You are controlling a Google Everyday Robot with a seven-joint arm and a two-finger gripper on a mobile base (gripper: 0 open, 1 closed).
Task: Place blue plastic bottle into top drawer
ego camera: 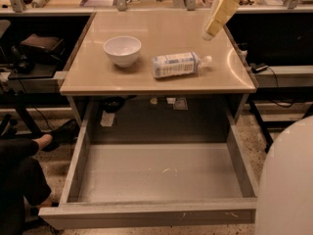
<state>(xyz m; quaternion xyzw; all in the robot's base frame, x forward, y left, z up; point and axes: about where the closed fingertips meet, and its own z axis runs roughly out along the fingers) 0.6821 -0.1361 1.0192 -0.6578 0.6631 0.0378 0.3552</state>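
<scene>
The robot's gripper needs to next go to the blue plastic bottle and close around the middle of its body [179, 64], between the white cap and the bottom end.
The blue plastic bottle [176, 65] lies on its side on the tan tabletop [166, 26], white cap pointing right. My gripper [210, 32] hangs above the table's right rear part, up and to the right of the bottle's cap and apart from it. It holds nothing that I can see. The top drawer [161, 173] is pulled fully out below the tabletop. Its grey scuffed bottom is bare.
A white bowl [122, 49] stands on the tabletop left of the bottle. A white rounded part of my body [288, 180] fills the lower right corner. A person's legs [19, 165] and a dark shoe [61, 133] are at the left of the drawer. Cluttered benches stand behind and beside the table.
</scene>
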